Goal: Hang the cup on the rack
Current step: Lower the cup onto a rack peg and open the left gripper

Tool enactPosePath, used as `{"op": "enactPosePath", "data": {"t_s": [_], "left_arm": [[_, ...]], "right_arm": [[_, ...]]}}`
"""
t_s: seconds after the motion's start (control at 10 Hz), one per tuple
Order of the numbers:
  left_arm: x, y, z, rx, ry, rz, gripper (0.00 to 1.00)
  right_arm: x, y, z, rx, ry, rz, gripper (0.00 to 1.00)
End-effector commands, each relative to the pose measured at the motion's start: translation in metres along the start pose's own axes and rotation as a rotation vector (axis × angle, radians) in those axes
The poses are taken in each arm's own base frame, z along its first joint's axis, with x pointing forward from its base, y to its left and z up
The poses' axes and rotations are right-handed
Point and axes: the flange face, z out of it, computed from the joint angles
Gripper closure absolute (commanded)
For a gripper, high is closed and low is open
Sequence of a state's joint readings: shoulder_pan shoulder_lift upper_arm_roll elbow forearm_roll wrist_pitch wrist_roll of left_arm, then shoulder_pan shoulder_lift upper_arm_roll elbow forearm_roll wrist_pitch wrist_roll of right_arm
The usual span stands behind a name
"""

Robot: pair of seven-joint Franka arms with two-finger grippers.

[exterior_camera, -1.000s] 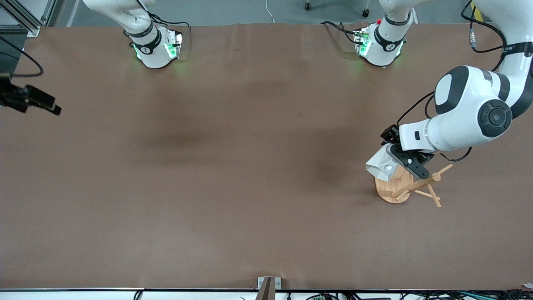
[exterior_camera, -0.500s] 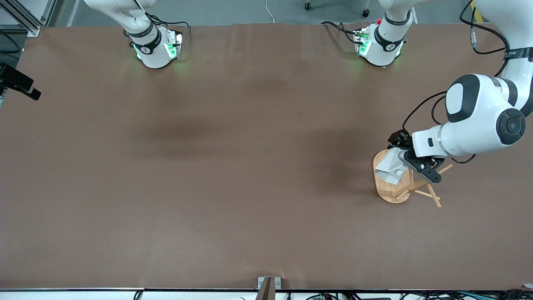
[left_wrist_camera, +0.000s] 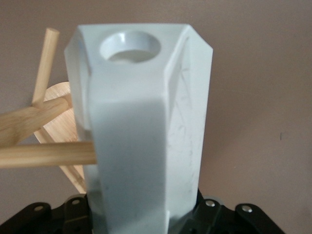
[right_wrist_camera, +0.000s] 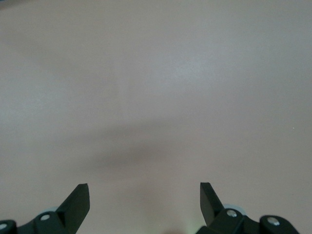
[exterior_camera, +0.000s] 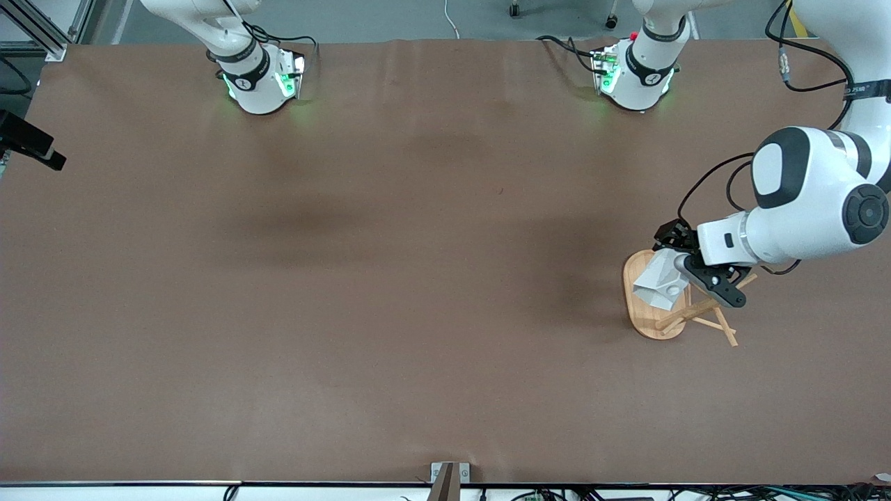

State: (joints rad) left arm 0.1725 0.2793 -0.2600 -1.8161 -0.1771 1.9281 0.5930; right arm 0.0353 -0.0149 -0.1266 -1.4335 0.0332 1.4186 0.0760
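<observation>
My left gripper is to release the white cup hanging on the peg (exterior_camera: 685, 314) that reaches its side, close to the rack's post.
My left gripper (exterior_camera: 681, 266) is shut on the white faceted cup (exterior_camera: 658, 284) and holds it tilted over the oval base of the bamboo rack (exterior_camera: 647, 320), beside the post. In the left wrist view the cup (left_wrist_camera: 146, 126) fills the middle, and the round hole in its handle (left_wrist_camera: 130, 46) faces the camera. One rack peg (left_wrist_camera: 46, 153) reaches the cup's side; whether it enters the hole I cannot tell. The jaws of the left gripper (left_wrist_camera: 146, 217) are mostly hidden by the cup. My right gripper (exterior_camera: 31, 146) waits open at the right arm's end of the table. Between its fingers, the right gripper (right_wrist_camera: 145, 195) shows only bare table.
The rack stands near the left arm's end of the brown table (exterior_camera: 390, 278). The two arm bases (exterior_camera: 261, 80) (exterior_camera: 633, 73) stand along the edge farthest from the front camera. A metal bracket (exterior_camera: 449, 476) sits at the nearest edge.
The left gripper has carried the cup toward the rack's post, a little farther over the base. The right gripper has risen a little.
</observation>
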Motion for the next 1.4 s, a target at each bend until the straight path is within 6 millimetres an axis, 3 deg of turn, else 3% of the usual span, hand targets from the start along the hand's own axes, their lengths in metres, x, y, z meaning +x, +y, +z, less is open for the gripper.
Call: {"op": "enactPosePath", "data": {"t_s": [0.0,0.5,0.6,0.7,0.8,0.9,1.3], "left_arm": [[-0.008,-0.002,0.014,-0.012,-0.007,-0.005,1.00],[-0.028,-0.028,0.024,-0.076,0.002,-0.095,0.98],[-0.028,-0.027,0.024,-0.078,-0.001,-0.106,0.87],[-0.030,-0.026,0.027,-0.097,-0.026,-0.107,0.42],[-0.034,-0.026,0.026,-0.108,-0.039,-0.112,0.07],[-0.040,-0.032,0.017,-0.115,-0.041,-0.134,0.00],[-0.043,-0.026,-0.025,-0.055,0.000,-0.240,0.00]], "right_arm": [[0.001,0.001,-0.004,-0.017,0.005,0.008,0.00],[0.001,0.001,-0.004,-0.017,0.005,0.010,0.00],[0.001,0.001,-0.004,-0.017,0.005,0.010,0.00],[0.002,0.002,-0.004,-0.017,0.005,0.010,0.00],[0.002,0.002,-0.004,-0.017,0.005,0.011,0.00],[0.002,0.002,-0.004,-0.017,0.005,0.010,0.00],[0.002,0.002,-0.003,-0.017,0.003,0.011,0.00]]}}
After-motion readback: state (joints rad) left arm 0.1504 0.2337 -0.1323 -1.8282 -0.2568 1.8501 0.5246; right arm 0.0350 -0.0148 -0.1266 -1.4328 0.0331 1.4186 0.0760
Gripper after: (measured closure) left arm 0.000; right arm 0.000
